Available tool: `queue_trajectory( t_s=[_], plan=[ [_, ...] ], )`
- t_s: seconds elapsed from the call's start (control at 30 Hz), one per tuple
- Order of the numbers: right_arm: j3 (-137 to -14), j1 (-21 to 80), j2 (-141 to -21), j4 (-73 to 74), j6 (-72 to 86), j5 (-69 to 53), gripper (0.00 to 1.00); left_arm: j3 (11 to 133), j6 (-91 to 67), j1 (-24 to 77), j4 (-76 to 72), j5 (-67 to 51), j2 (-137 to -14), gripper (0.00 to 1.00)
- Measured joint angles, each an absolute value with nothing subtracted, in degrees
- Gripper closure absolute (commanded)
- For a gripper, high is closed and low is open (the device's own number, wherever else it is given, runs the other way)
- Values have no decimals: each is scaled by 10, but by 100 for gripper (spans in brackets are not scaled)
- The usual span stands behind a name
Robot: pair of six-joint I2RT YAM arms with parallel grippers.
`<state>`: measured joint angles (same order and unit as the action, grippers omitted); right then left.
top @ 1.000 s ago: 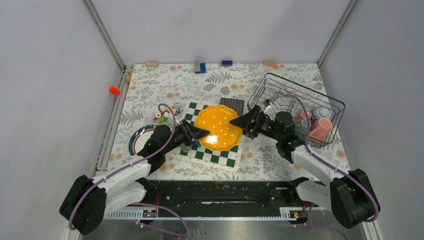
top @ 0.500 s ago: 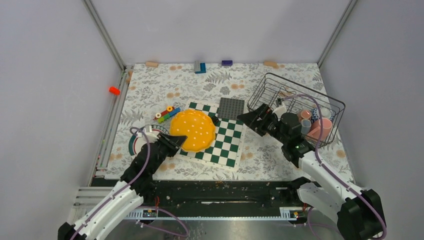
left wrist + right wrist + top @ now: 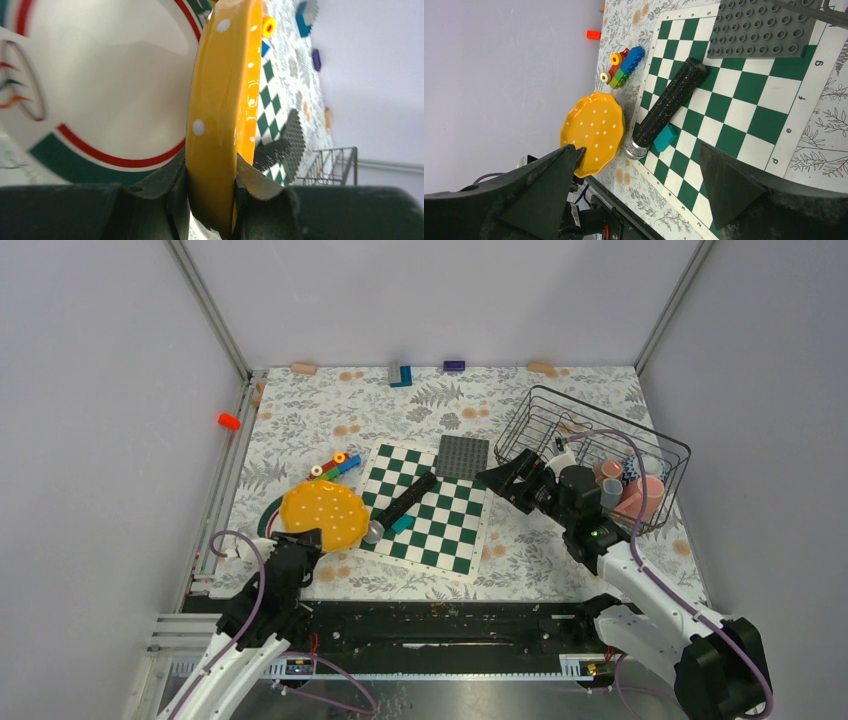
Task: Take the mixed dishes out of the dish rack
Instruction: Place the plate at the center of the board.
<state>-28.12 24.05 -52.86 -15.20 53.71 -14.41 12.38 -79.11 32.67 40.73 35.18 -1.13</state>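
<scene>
Next, my left gripper lets go of the yellow plate on top of the white plate [image 3: 292,531] [image 3: 122,77] with the red and green rim.
The round yellow-orange plate [image 3: 322,515] with white dots is at the near left. My left gripper [image 3: 300,540] is shut on its near rim. In the left wrist view the plate [image 3: 220,100] stands edge-on between the fingers of my left gripper [image 3: 212,170]. It also shows in the right wrist view [image 3: 594,132]. My right gripper [image 3: 505,480] is open and empty beside the left end of the black wire dish rack [image 3: 560,392]. It shows open over the chessboard's near edge in the right wrist view [image 3: 638,150]. Pink mugs [image 3: 645,495] and a grey mug [image 3: 610,490] sit in the rack's right half.
A white plate with a red and green rim [image 3: 100,75] lies under the yellow plate. A black stick with a silver head [image 3: 405,502] and a teal block [image 3: 665,137] lie on the green-and-white chessboard [image 3: 440,530]. A dark grey studded plate [image 3: 465,455] is behind it, toy blocks [image 3: 335,467] to its left.
My left arm has carried the yellow plate from over the chessboard to the near left, above the white plate. My right gripper drew back from the plate toward the rack and then stayed still.
</scene>
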Motion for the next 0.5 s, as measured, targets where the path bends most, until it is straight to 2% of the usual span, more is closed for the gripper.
queue_trajectory(
  t_s=[0.2,0.5],
  plan=[
    [-283,241,-537,-152,531,-144,0,152,-818,327,493,408,-11,100],
    [-290,241,-552,-152,526,-145,2,165,-854,327,545,450,-11,100]
  ],
)
